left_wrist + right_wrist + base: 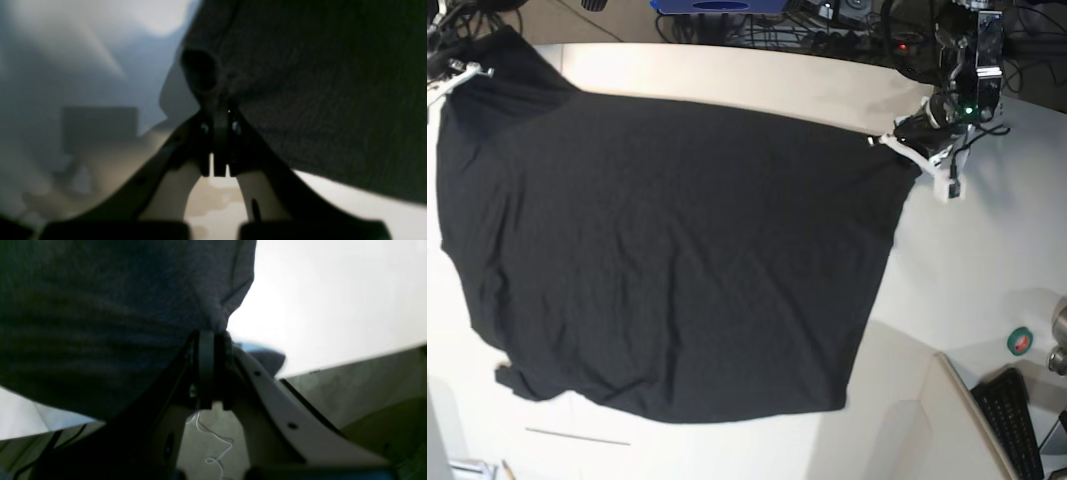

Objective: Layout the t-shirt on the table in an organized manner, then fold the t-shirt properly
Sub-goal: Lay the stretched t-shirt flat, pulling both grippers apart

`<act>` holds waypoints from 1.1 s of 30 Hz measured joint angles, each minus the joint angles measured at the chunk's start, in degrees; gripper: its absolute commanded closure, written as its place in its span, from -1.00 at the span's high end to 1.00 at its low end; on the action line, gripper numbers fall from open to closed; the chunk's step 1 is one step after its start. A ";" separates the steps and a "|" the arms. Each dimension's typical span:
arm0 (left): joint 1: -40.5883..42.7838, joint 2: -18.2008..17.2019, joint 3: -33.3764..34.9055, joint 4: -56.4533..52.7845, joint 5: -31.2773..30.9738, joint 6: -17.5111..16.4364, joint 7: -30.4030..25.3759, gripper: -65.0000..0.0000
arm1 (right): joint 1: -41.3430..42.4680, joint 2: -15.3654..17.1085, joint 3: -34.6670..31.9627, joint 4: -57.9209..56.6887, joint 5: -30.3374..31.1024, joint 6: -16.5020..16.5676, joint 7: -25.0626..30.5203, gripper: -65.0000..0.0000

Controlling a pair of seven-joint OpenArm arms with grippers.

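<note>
I have a bunched t-shirt fold in my right gripper and the corner's flap sticks out past the fingers, so I will open and take the flap's edge (pixel 273 360) before pulling the t-shirt.
The black t-shirt (pixel 677 260) lies spread plain side up over most of the off-white table (pixel 987 260), and no print shows. At its far right corner my left gripper (pixel 899 136) is shut on the cloth. The left wrist view shows those jaws (pixel 218 113) pinched on a bunched fold of the t-shirt (pixel 317 83). My right gripper (pixel 452 78) holds the far left corner at the table's edge. The right wrist view has that gripper (pixel 211 336) shut on the t-shirt (pixel 100 323), with bright table (pixel 333 306) beyond.
A green tape roll (pixel 1020 341) and a black keyboard (pixel 1017 420) sit at the right front. Cables (pixel 827 20) and a blue object (pixel 717 5) crowd the far edge. A thin dark line (pixel 577 436) marks the near table.
</note>
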 measured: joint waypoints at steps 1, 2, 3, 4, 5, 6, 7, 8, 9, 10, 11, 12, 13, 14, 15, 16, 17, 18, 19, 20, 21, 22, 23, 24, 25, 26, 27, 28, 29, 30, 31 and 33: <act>0.79 0.94 -2.67 0.70 0.02 0.00 0.04 -1.00 | -0.70 -0.61 0.17 1.18 0.13 0.15 -0.02 -1.00; 1.86 1.46 -4.72 1.86 0.24 0.42 0.00 -1.00 | -1.55 -1.38 0.35 2.40 0.31 0.15 -0.07 -1.00; 2.82 1.51 -5.95 3.04 0.28 0.46 0.04 -1.00 | -2.19 -1.92 0.37 3.63 0.42 0.11 -0.24 -1.00; 3.74 1.46 -6.29 4.46 0.31 0.46 -0.02 -1.00 | -2.91 -2.67 0.37 4.98 0.31 0.33 -0.28 -1.00; 4.31 1.40 -6.25 5.60 0.42 0.50 0.02 -1.00 | -3.30 -3.28 0.37 5.95 0.37 0.37 -0.26 -1.00; 4.72 1.46 -6.21 6.29 0.44 0.46 0.00 -1.00 | -3.45 -3.82 0.39 6.49 0.31 0.28 -0.20 -1.00; 5.05 1.49 -6.03 6.75 0.31 0.42 0.00 -1.00 | -3.41 -4.04 0.11 6.19 0.33 0.24 -0.24 -1.00; 5.18 1.49 -5.92 6.82 0.26 0.42 0.00 -1.00 | -2.99 -4.09 -0.02 5.14 0.22 0.22 0.00 -1.00; 5.16 1.51 -5.92 6.73 0.31 0.44 0.00 -1.00 | -1.92 -4.09 -0.04 3.41 0.09 0.24 -0.07 -1.00; 5.16 1.49 -5.95 6.73 0.28 0.44 0.00 -1.00 | -0.61 -4.07 0.00 1.33 -0.55 0.07 -0.35 -1.00; 5.22 1.49 -5.99 6.73 0.31 0.44 0.00 -1.00 | 0.46 -4.09 0.17 -0.28 -0.48 -0.09 -0.72 -1.00; 5.20 1.53 -5.99 6.73 0.31 0.44 0.02 -1.00 | 1.14 -4.09 0.26 -1.33 -0.20 -0.02 -0.55 -1.00; 5.20 1.51 -5.99 6.71 0.28 0.44 0.00 -1.00 | 1.42 -4.09 0.26 -1.88 -0.07 -0.02 -0.39 -1.00; 5.20 1.49 -6.01 6.73 0.31 0.44 0.00 -1.00 | 1.49 -4.11 0.26 -2.10 -0.13 -0.02 -0.42 -1.00; 5.20 1.49 -6.19 6.71 0.31 0.44 0.00 -1.00 | 1.33 -4.13 0.26 -2.12 -0.09 -0.02 -1.42 -1.00; 5.33 1.46 -6.21 6.71 0.31 0.44 0.00 -1.00 | 1.31 -4.09 0.26 -2.12 -0.11 -0.02 -3.56 -1.00; 5.33 1.49 -6.21 6.71 0.28 0.44 0.00 -1.00 | 1.29 -4.09 0.44 -2.12 -0.17 -0.02 -6.16 -0.76; 5.35 1.51 -6.21 6.71 0.31 0.44 0.02 -1.00 | 1.16 -4.09 0.50 -2.10 -0.11 -0.02 -7.30 -0.48; 5.38 1.51 -6.21 6.71 0.31 0.44 0.02 -1.00 | 1.01 -4.09 0.55 -2.08 -0.13 0.00 -7.58 -0.24; 5.35 1.46 -6.21 6.60 0.31 0.44 -0.02 -1.00 | 1.01 -4.33 1.11 -1.73 0.09 0.02 -8.04 -0.11; 5.33 1.46 -6.29 6.34 0.28 0.46 -0.02 -1.00 | 1.03 -4.87 2.69 -0.96 0.22 0.04 -8.13 -0.10; 5.29 1.46 -6.32 5.77 0.33 0.44 -0.15 -1.00 | 1.05 -5.60 4.52 0.15 0.42 0.11 -7.87 -0.13; 5.29 1.49 -6.32 5.18 0.33 0.44 -0.22 -1.00 | 1.14 -6.12 6.45 1.29 0.57 0.15 -7.80 -0.15; 5.31 1.49 -6.32 4.72 0.33 0.42 -0.17 -1.00 | 1.18 -6.32 7.93 2.21 1.09 0.26 -7.65 -0.15; 5.35 1.49 -6.32 4.33 0.33 0.44 -0.11 -1.00 | 1.18 -6.25 9.14 2.64 2.64 0.90 -6.75 -0.15; 5.33 1.49 -6.32 4.00 0.33 0.46 0.02 -1.00 | 1.38 -6.08 9.88 2.75 4.24 1.64 -5.11 -0.15; 5.29 1.49 -6.32 3.89 0.46 0.48 0.00 -1.00 | 1.95 -5.77 10.01 2.75 4.35 1.90 -4.15 -0.14; 5.29 1.46 -6.38 3.89 0.46 0.46 0.00 -1.00 | 3.10 -5.25 10.10 2.32 4.39 2.32 -4.24 -0.14; 5.29 1.46 -6.40 3.89 0.48 0.44 -0.02 -1.00 | 4.79 -4.46 10.29 1.29 4.72 2.47 -4.15 -0.14; 5.25 1.46 -6.43 3.89 0.48 0.46 -0.02 -1.00 | 6.05 -3.56 10.27 -0.24 4.85 2.36 -3.78 -0.14; 5.14 1.44 -6.40 3.89 0.46 0.46 0.00 -1.00 | 7.37 -2.49 10.21 -2.12 5.29 2.49 -3.45 -0.14; 5.16 1.46 -6.34 3.89 0.46 0.46 -0.02 -1.00 | 9.11 -0.50 10.23 -6.86 5.27 2.62 -2.69 -0.14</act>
